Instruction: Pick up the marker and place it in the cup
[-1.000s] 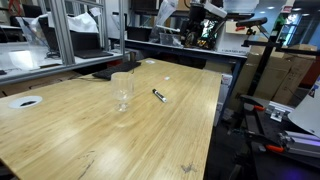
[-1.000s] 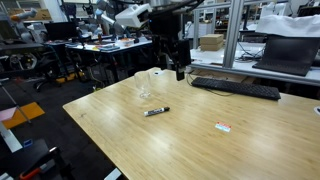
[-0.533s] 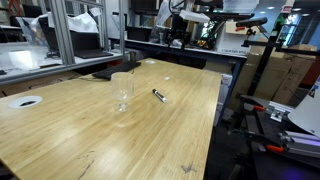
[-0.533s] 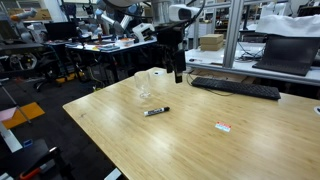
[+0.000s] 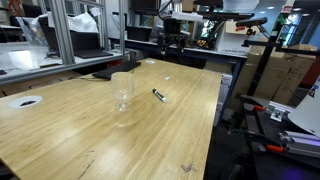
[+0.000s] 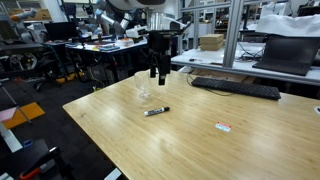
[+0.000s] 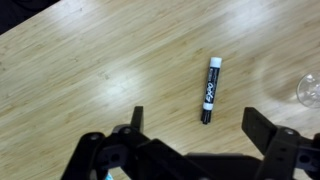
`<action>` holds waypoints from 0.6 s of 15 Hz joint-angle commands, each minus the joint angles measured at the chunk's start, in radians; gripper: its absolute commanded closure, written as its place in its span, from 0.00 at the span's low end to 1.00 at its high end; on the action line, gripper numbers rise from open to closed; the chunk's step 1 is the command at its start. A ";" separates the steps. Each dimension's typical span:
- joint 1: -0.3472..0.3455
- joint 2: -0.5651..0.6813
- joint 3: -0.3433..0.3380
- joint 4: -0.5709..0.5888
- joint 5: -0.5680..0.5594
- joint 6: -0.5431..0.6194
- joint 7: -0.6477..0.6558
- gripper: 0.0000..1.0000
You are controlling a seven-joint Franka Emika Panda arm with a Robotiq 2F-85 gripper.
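Next, my gripper goes to the marker's black end (image 5: 155, 92) (image 7: 206, 115), opposite its white end. It will close there.
The marker (image 7: 210, 91), a slim black pen with a white label, lies flat on the wooden table (image 5: 90, 120); it shows in both exterior views (image 5: 158, 96) (image 6: 155, 111). The clear cup (image 5: 122, 90) stands upright beside it, also seen in an exterior view (image 6: 146, 85) and at the wrist view's right edge (image 7: 309, 90). My gripper (image 6: 158, 72) hangs open and empty high above the table, above the marker; it appears in an exterior view (image 5: 172, 44) and in the wrist view (image 7: 196, 126), jaws spread wide.
A flat white disc with a dark centre (image 5: 25, 101) lies on the table. A small white and red card (image 6: 223, 126) lies near the marker. A keyboard (image 6: 235, 88) sits at the table's edge. Metal frames and equipment stand behind.
The arm has swung the gripper sideways across the table, from the side away from the cup toward a spot above the marker. Marker and cup have not moved.
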 commanded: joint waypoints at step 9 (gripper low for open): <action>-0.039 0.055 0.011 0.098 0.106 -0.091 -0.205 0.00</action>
